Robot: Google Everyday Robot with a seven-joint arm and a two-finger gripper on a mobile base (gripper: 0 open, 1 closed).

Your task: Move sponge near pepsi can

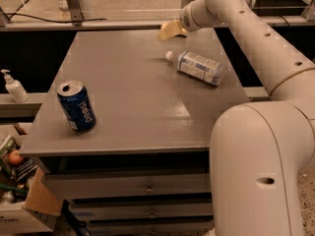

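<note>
I should grip the sponge's end (179, 29) nearest my white arm, at the table's far edge beyond the water bottle.
The dark blue pepsi can (77, 106) stands upright near the table's front left edge. A pale yellow pad, the sponge (167, 31), shows at the table's far edge, right at the tip of my gripper (180, 29). The gripper reaches in from the upper right and sits against the sponge's right end. I cannot tell whether it holds the sponge or only touches it. Sponge and can are far apart, across most of the table's depth.
A clear plastic water bottle (199, 67) lies on its side on the grey table (133, 97), right of centre, just in front of the gripper. My white arm (261, 48) spans the right side. A soap dispenser (14, 86) and a box of clutter (15, 181) are at the left.
</note>
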